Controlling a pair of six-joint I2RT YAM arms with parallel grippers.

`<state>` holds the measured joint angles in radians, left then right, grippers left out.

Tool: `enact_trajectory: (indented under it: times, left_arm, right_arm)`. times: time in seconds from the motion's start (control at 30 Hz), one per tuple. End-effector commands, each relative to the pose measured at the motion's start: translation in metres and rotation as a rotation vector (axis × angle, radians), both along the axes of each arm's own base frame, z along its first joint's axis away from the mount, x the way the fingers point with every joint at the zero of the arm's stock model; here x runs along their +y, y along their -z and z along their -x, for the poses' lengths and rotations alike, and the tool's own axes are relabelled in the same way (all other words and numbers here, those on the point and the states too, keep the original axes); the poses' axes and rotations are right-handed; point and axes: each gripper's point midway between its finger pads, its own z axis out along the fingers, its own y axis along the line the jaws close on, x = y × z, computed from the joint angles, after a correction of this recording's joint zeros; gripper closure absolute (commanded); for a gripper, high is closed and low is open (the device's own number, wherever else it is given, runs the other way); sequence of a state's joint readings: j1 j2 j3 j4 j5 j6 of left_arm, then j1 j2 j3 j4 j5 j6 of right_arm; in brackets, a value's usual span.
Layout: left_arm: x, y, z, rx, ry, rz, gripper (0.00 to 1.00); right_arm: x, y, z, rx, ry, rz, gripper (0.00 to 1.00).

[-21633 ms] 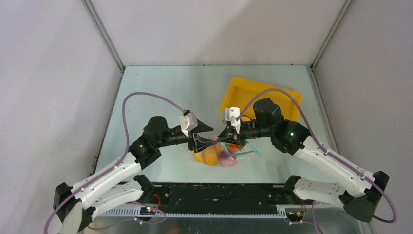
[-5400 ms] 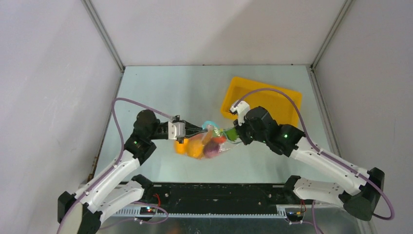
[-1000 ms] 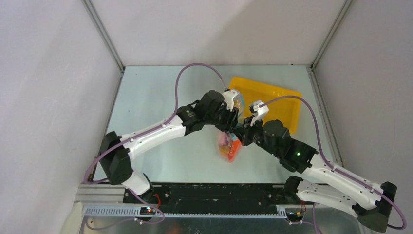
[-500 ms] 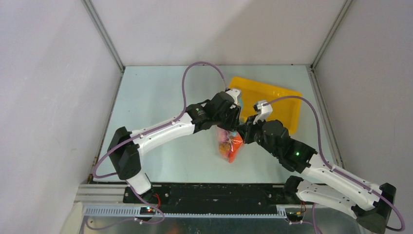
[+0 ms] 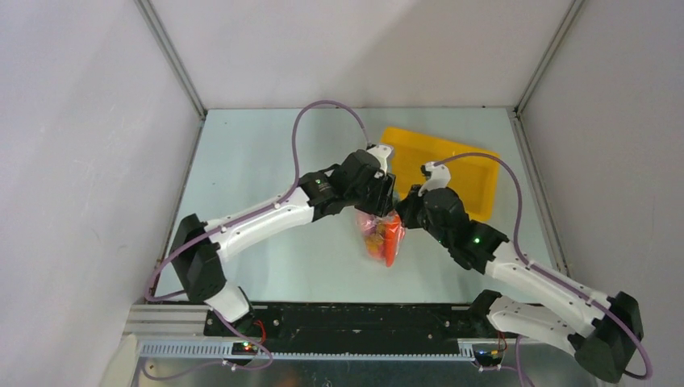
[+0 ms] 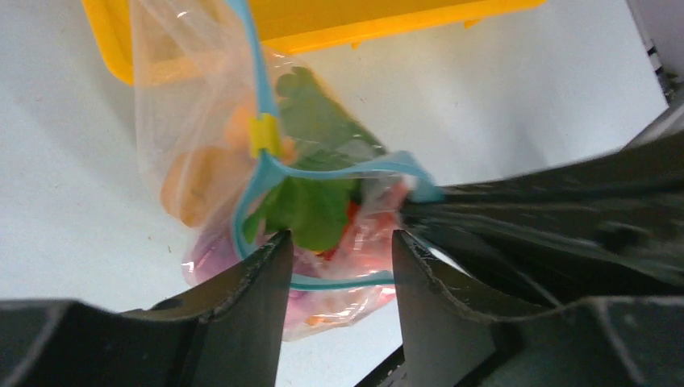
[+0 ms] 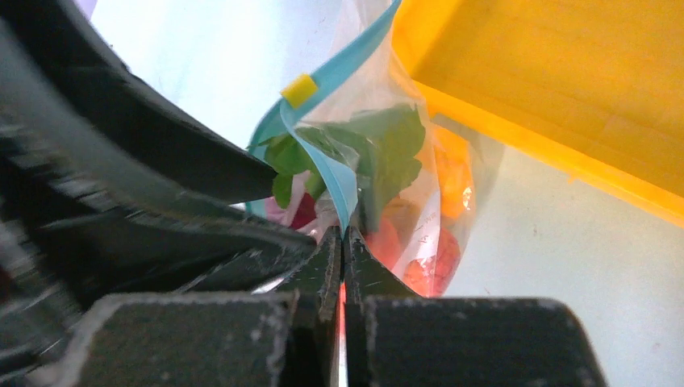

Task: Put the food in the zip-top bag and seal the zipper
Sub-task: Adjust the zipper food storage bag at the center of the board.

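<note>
The robot's left gripper straddles the part of the gaping loop far from the yellow slider, so it should back off and pinch the zipper [image 6: 256, 181] close beside the slider.
The zip-top bag [image 5: 377, 234] hangs between both grippers just left of the tray, with the food inside. In the left wrist view I see a green leaf [image 6: 310, 205], amber pieces [image 6: 198, 173], a purple-pink onion [image 6: 208, 256] and the red-orange carrot [image 6: 364, 234]. The teal zipper [image 6: 256, 173] gapes in a loop and carries a yellow slider [image 6: 264, 135]. My right gripper [image 7: 344, 234] is shut on the zipper [image 7: 339, 181] at one end. My left gripper [image 6: 337, 238] is open, and a stretch of the zipper runs between its fingers.
The yellow tray [image 5: 456, 161] lies at the back right, right behind the bag; its rim shows in the left wrist view [image 6: 363, 28] and the right wrist view [image 7: 565, 105]. Both arms meet over the table's middle. Grey walls enclose the table.
Over the last second the bag has swung to hang more upright. The right gripper has risen slightly towards the tray with the zipper. The left gripper has stayed above the bag's mouth.
</note>
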<state>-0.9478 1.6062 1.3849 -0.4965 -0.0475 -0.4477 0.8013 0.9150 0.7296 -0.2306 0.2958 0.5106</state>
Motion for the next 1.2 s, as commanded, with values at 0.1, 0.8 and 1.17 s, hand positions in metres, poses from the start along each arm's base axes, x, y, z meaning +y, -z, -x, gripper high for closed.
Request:
enact_trajectory:
  times: [0.1, 0.8, 1.17]
  left_arm:
    - [0.013, -0.057, 0.009, -0.105, 0.037, 0.113, 0.37]
    - [0.051, -0.037, -0.056, -0.057, -0.166, 0.142, 0.28]
    - [0.027, -0.015, -0.062, 0.003, -0.087, 0.118, 0.48]
  right_arm:
    - [0.023, 0.014, -0.018, 0.008, -0.055, -0.015, 1.0]
    - [0.032, -0.019, -0.003, -0.076, -0.17, -0.074, 1.0]
    - [0.032, -0.025, -0.003, -0.097, -0.176, -0.079, 1.0]
